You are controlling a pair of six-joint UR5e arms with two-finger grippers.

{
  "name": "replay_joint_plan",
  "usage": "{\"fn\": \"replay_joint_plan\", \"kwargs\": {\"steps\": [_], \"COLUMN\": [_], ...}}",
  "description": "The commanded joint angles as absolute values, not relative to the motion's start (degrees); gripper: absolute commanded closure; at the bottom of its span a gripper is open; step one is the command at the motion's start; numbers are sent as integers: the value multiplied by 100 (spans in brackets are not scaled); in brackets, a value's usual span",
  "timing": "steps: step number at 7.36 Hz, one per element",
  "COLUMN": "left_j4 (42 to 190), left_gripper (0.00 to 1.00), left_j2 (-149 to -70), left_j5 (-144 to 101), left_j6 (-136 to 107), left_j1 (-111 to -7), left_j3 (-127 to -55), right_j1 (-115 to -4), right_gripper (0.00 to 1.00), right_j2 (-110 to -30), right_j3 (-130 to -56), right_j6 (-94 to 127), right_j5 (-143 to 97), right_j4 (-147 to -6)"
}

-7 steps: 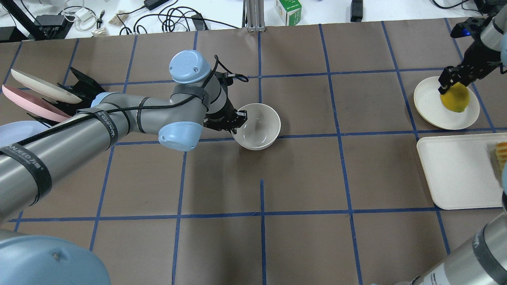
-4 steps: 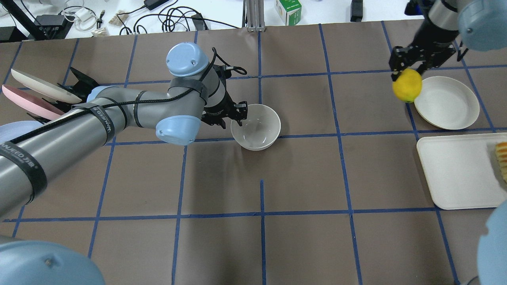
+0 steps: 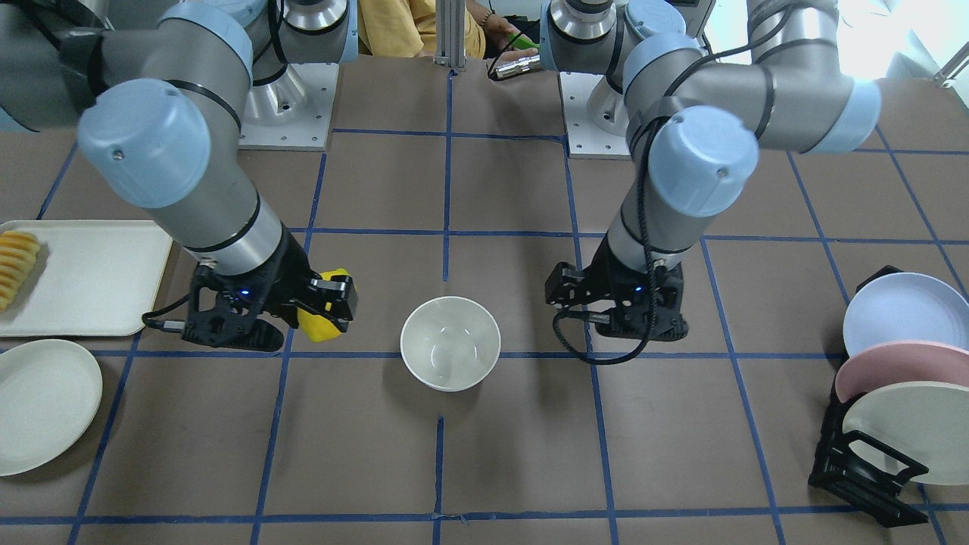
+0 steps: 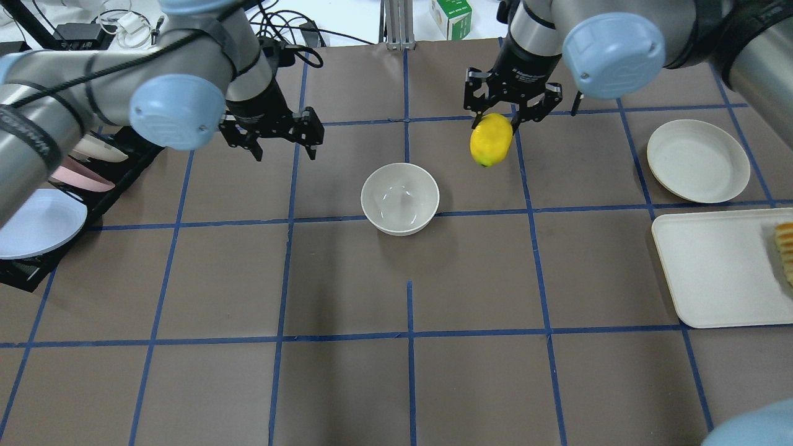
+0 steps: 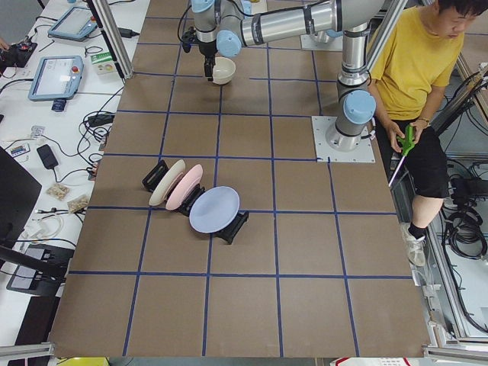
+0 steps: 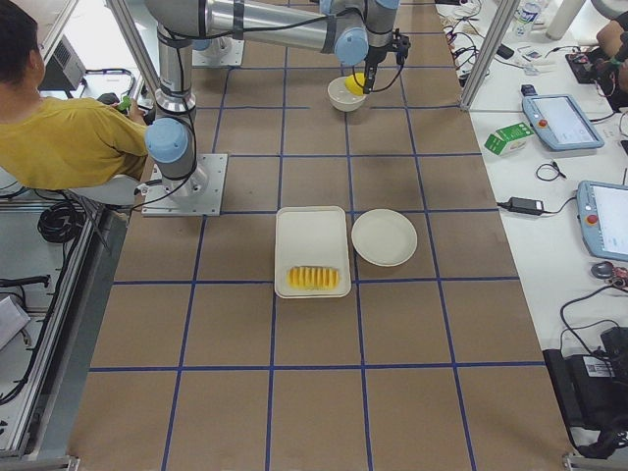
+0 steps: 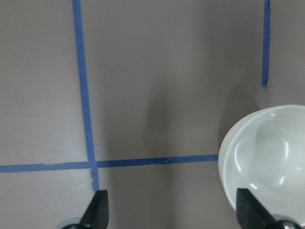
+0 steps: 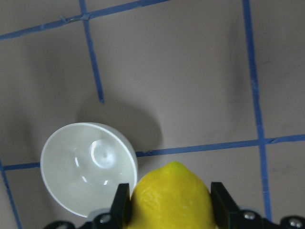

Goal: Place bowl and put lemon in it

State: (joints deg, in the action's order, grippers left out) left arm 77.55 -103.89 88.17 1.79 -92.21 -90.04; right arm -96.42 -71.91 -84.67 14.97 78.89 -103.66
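Note:
I will release the yellow lemon with my right gripper on the inside bottom of the empty off-white bowl [image 3: 453, 351] [image 8: 91, 165].
The off-white bowl [image 4: 399, 198] stands upright and empty on the brown table near its middle; it also shows in the front view [image 3: 450, 343]. My right gripper [image 4: 494, 126] is shut on the yellow lemon [image 4: 491, 141] and holds it in the air, right of and beyond the bowl. In the right wrist view the lemon [image 8: 171, 198] sits between the fingers, with the bowl [image 8: 88, 167] below and to the left. My left gripper [image 4: 285, 148] is open and empty, off to the bowl's left. The left wrist view shows the bowl [image 7: 267, 162] at its right edge.
An empty cream plate [image 4: 699, 161] and a white tray [image 4: 712, 272] with a bread roll [image 4: 785, 248] lie at the right. A black rack [image 4: 37, 260] with plates stands at the left edge. A seated operator [image 5: 415, 69] is behind the robot bases.
My right gripper lifted the lemon off the cream plate and carried it left toward the bowl. My left gripper let go of the bowl's rim and drew back to the left, open.

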Motion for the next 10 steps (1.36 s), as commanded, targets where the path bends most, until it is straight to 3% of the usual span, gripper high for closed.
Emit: {"fn": "replay_joint_plan", "kwargs": {"steps": [1, 5, 10], "left_j4": [8549, 8684, 8842], "left_gripper": [0, 0, 0], "left_j2": [-9619, -9044, -9079], "left_j5": [8886, 8886, 8798], "left_j6": [448, 440, 387], "left_j1": [-9026, -9053, -9026], "left_j3": [-8851, -9018, -8877], "right_j1": [-10358, -10916, -10907], "right_gripper": [100, 100, 100], "right_j2": [-6875, -6101, -5960], "right_j3": [-8455, -8517, -8464], "right_j6": [2044, 2663, 2672], "right_j5": [7743, 7805, 8306], "right_j4": [-10929, -11654, -11707]}}
